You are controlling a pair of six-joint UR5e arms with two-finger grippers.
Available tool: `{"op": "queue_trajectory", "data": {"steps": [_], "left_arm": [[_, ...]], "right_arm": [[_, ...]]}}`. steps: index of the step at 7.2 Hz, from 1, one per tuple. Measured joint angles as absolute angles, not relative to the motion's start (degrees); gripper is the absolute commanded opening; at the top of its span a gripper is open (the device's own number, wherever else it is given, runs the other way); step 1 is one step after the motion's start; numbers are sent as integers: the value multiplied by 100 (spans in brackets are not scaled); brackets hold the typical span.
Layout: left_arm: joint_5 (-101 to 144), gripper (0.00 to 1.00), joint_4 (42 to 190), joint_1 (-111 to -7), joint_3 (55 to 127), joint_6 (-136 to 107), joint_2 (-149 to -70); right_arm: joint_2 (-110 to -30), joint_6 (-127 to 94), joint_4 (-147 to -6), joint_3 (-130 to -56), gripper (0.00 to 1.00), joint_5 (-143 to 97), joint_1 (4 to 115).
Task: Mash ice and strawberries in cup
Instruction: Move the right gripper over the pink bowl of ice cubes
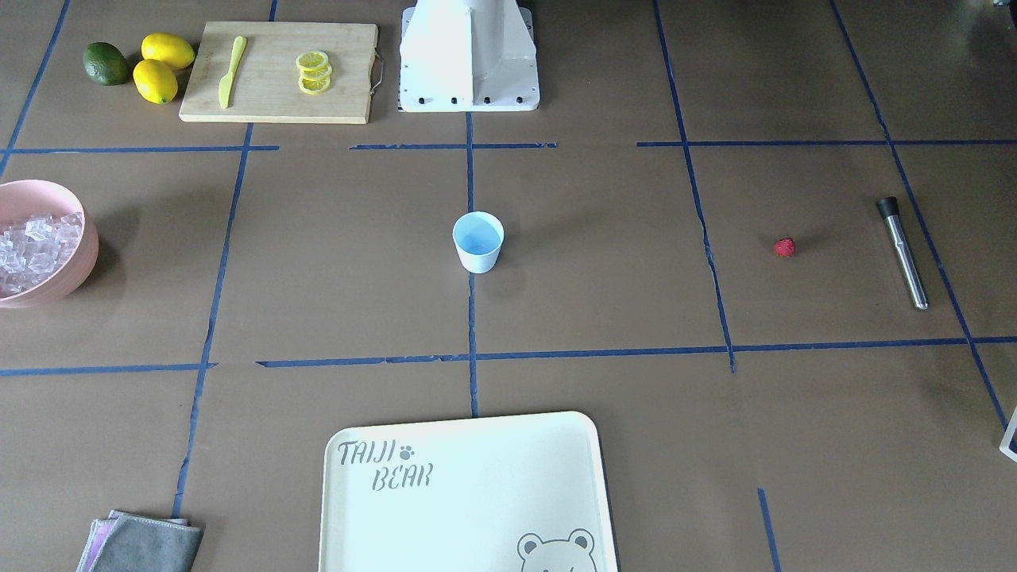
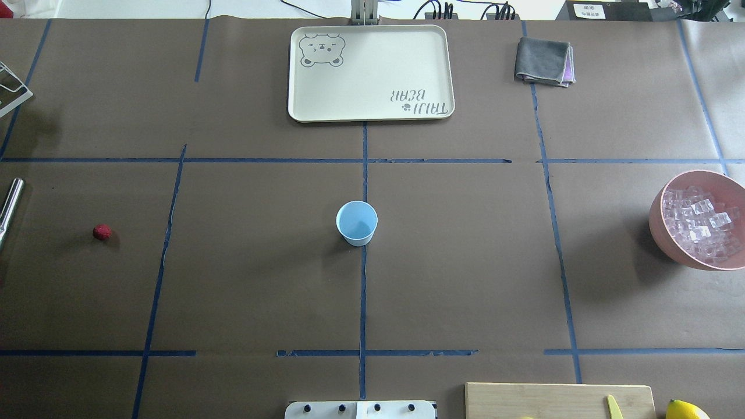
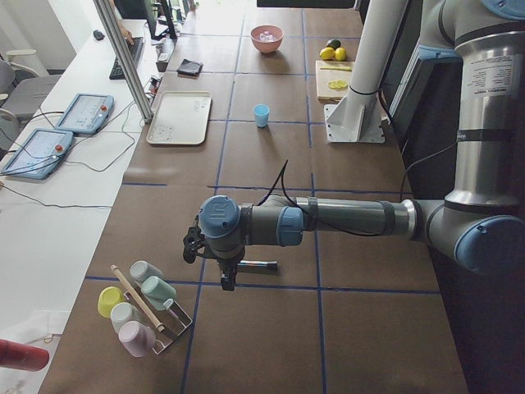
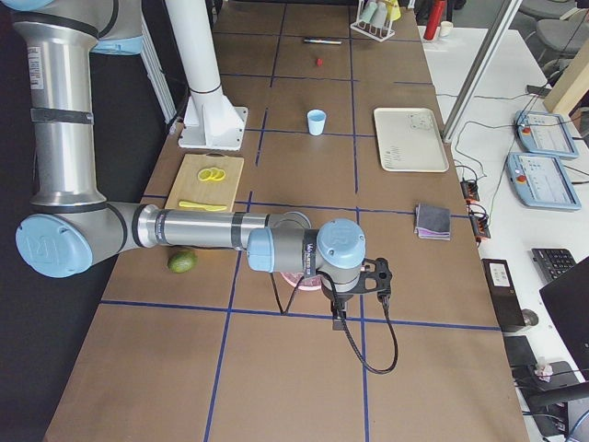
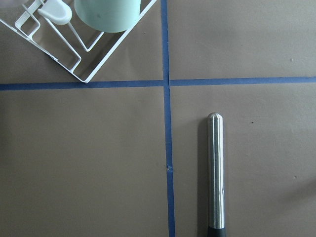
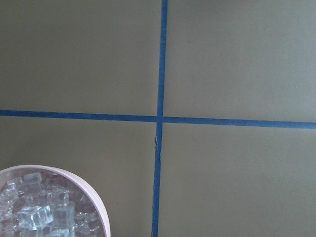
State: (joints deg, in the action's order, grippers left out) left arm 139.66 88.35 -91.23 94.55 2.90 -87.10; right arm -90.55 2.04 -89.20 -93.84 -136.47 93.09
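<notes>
Next, I reach into the pink bowl with my right gripper and close it on an ice cube [image 1: 8, 243] [image 6: 58, 230] near the middle of the heap.
The light-blue cup [image 2: 357, 222] stands upright and looks hollow at the table's centre, also seen as the cup [image 1: 478, 241]. One red strawberry [image 2: 102, 231] lies alone far to the robot's left. Ice [image 2: 698, 221] fills a pink bowl [image 2: 660, 224] at the far right. In the exterior left view my left gripper [image 3: 223, 277] hangs over a steel muddler [image 5: 216, 173]; I cannot tell if it is open. In the exterior right view my right gripper [image 4: 339, 311] hovers beside the bowl of ice [image 6: 39, 212]; its state is unclear too.
A cream tray [image 2: 370, 113] lies across from the robot, with a grey cloth [image 2: 544, 61] beside it. A cutting board [image 1: 278, 71] holds lemon slices and a yellow knife, with lemons [image 1: 163, 67] and an avocado [image 1: 106, 63] next to it. A rack of cups [image 3: 143, 308] stands at the left end.
</notes>
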Motion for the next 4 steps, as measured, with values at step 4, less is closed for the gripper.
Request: {"op": "queue_trajectory", "data": {"steps": [4], "left_arm": [[13968,100,8842,-9123,9468,290,-8690]], "right_arm": [[-9370,-1790,-8306,-10097,96,-13511,8269]]}}
